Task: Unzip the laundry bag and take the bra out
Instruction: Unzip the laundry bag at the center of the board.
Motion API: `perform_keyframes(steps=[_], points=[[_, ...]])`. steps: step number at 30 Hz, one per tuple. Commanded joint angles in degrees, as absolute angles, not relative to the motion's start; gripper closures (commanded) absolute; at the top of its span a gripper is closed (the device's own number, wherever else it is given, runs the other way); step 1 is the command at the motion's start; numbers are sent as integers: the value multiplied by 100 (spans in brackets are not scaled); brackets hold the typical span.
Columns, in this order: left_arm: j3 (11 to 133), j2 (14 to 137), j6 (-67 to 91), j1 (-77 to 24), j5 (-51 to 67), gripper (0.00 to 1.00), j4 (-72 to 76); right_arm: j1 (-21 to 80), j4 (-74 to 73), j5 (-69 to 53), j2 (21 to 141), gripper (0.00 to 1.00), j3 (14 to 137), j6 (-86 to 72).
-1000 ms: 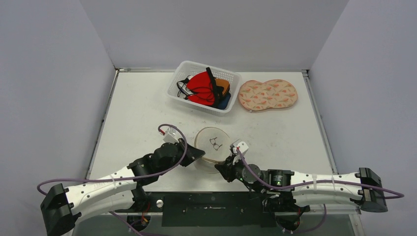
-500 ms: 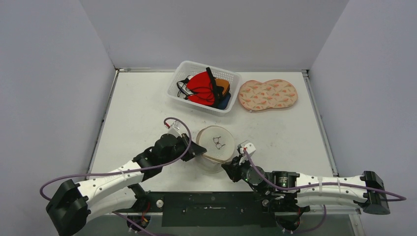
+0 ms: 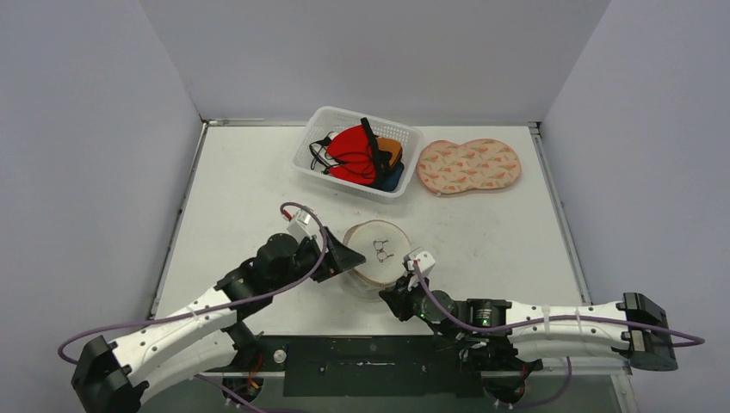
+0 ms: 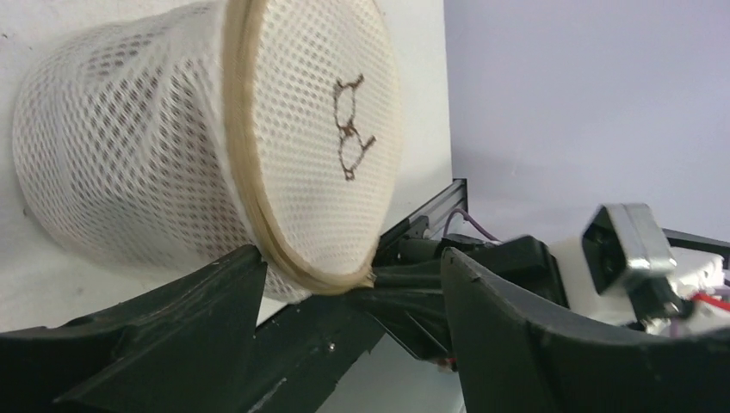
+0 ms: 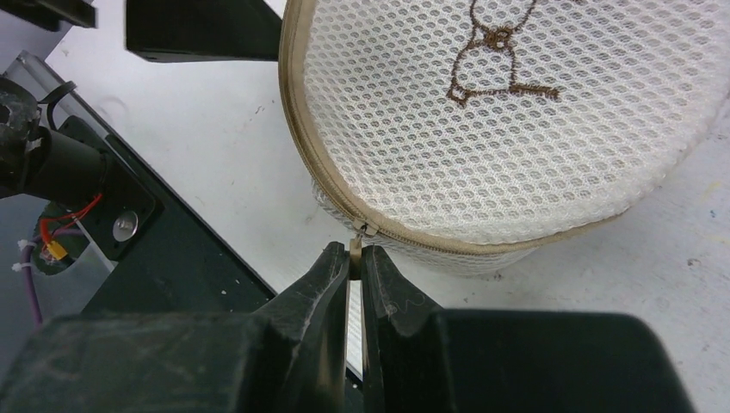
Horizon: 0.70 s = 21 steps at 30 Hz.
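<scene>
Next, my left gripper pinches the tan rim nearby (image 4: 268, 229) to keep the laundry bag steady, since it stands loose while my right gripper holds the zipper pull.
The laundry bag (image 3: 376, 249) is a round white mesh drum with a tan zipper rim and a small brown embroidered figure on its lid. It stands near the table's front middle. My left gripper (image 3: 346, 258) is open at the bag's left side, and its two black fingers straddle the lower rim (image 4: 351, 258) of the laundry bag (image 4: 155, 146). My right gripper (image 5: 355, 256) is shut on the tan zipper pull (image 5: 355, 248) at the near edge of the laundry bag (image 5: 516, 129). The right gripper (image 3: 394, 294) sits just in front of the bag. The bra is hidden.
A white plastic basket (image 3: 312, 157) with red, orange and blue garments stands at the back centre. A peach patterned pad (image 3: 469, 165) lies to its right. A black rail (image 3: 370, 354) runs along the table's near edge between the arm bases.
My left gripper has gone from shut to open at the bag's left side. The right gripper stays shut on the zipper pull and has shifted slightly left.
</scene>
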<state>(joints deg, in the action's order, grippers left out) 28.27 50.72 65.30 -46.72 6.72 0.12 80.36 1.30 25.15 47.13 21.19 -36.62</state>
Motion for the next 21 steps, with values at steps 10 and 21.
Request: perform_keyframes(steps=[10,21], points=[[2578,3934,7438,-6046,-801,26,-935,8068,1164,1880,5723,95,3025,-3206],[2776,4381,7523,-6075,-1352,55,-523,8068,1082,1740,5805,95,3128,-3187]])
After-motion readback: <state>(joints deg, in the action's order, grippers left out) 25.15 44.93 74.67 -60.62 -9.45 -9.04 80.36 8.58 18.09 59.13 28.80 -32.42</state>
